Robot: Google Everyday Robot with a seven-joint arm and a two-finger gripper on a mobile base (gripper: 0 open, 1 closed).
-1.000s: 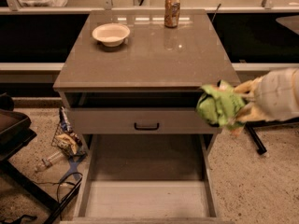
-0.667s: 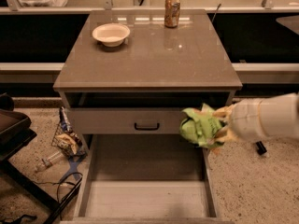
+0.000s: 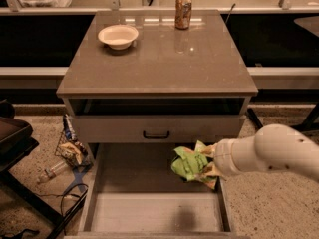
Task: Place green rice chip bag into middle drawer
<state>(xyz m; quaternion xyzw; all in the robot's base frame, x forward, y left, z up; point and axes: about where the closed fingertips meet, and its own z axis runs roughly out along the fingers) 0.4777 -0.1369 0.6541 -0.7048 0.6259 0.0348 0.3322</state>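
Note:
My gripper is going to let go of the green rice chip bag on the pale bottom of the open middle drawer [image 3: 173,194], near the drawer's centre.
The green rice chip bag [image 3: 190,164] is crumpled and bright green, and hangs above the right part of the open middle drawer [image 3: 149,214]. My gripper [image 3: 205,166] comes in from the right on a white arm and is shut on the bag's right side. The bag hides most of the fingers. The bag sits just below the upper drawer front and above the drawer's darker back floor, near its right wall. The drawer's pale floor holds nothing that I can see.
The upper drawer front with a black handle [image 3: 156,134] is shut. A white bowl [image 3: 118,36] and an orange-brown can [image 3: 183,12] stand on the cabinet top [image 3: 164,63]. A wire basket of litter [image 3: 70,151] and cables lie on the floor at left.
My arm has moved left and down with the bag, from beside the cabinet's right edge to over the open middle drawer.

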